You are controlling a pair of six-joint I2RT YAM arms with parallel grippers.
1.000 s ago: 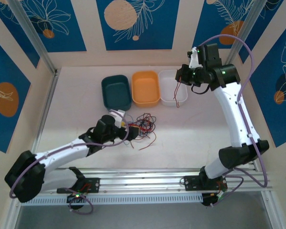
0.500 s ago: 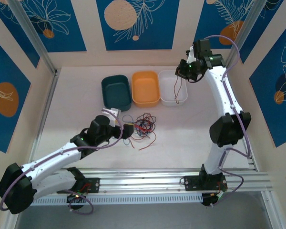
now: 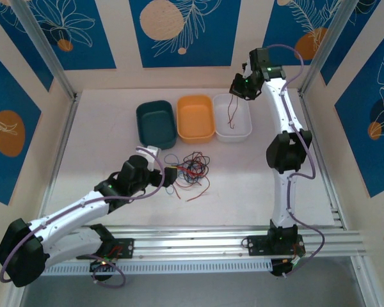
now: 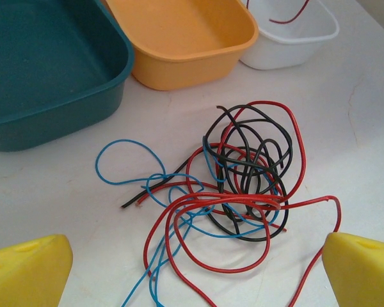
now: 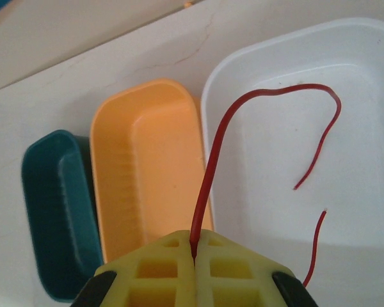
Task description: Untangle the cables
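My right gripper needs to set the red cable down on the bottom of the white tray (image 3: 233, 121) (image 5: 313, 181), and it will let go of the cable there.
The cables (image 3: 191, 169) lie as a loose tangle of thin red, black and blue wires on the white table, and fill the middle of the left wrist view (image 4: 243, 179). My left gripper (image 3: 172, 174) hovers at the tangle's left edge, open, its yellow fingertips (image 4: 25, 272) wide apart and touching no wire (image 4: 193, 278). My right gripper (image 3: 239, 89) is raised at the back and shut (image 5: 194, 252) on one red cable (image 5: 205, 189). That cable (image 3: 229, 114) dangles over the white tray (image 3: 246, 133).
Three trays stand in a row behind the tangle: teal (image 3: 155, 123), orange (image 3: 195, 118) and white (image 5: 371, 38). Another red wire end (image 5: 315, 246) shows over the white tray. Bare table lies to the right of the tangle.
The right arm has carried the red cable leftward and farther back, so it now hangs over the white tray. The left gripper has shifted slightly and stays open by the tangle.
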